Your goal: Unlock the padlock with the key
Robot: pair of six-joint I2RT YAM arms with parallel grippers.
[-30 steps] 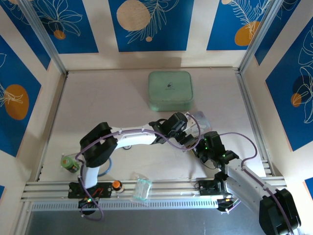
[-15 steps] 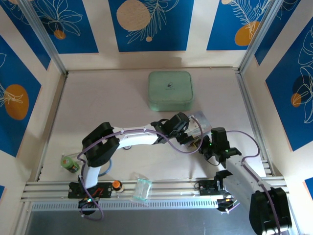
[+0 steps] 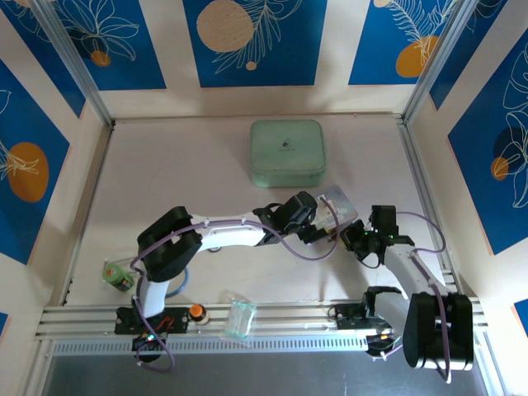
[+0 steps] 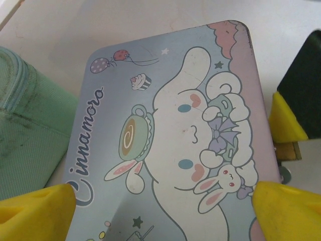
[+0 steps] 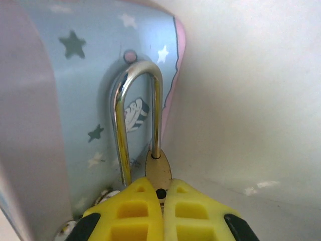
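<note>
Next, I let go of the brass padlock with my right gripper on the white table (image 3: 353, 243), between the cartoon tin and the near rail.
The brass padlock (image 5: 159, 171) is pinched at its body by my right gripper (image 5: 163, 193), which is shut on it. Its silver shackle (image 5: 134, 105) points away from the fingers and rests against the pale blue cartoon tin (image 5: 85, 90). From above, the right gripper (image 3: 353, 234) sits just right of the tin (image 3: 340, 205). My left gripper (image 4: 160, 211) hangs over the tin's lid (image 4: 170, 125), its yellow fingertips (image 4: 35, 213) wide apart, one at each long edge. My left gripper (image 3: 320, 218) reaches in from the left. The key is hidden.
A mint green zip case (image 3: 286, 153) lies behind the tin, close to its far end (image 4: 25, 130). At the near edge lie a green roll (image 3: 118, 275), an orange knob (image 3: 196, 312) and a clear plastic cup (image 3: 239, 320) on the rail.
The right gripper has carried the padlock rightward and a little further back, its forearm swinging upright. The left jaws have narrowed slightly onto the tin's edges.
</note>
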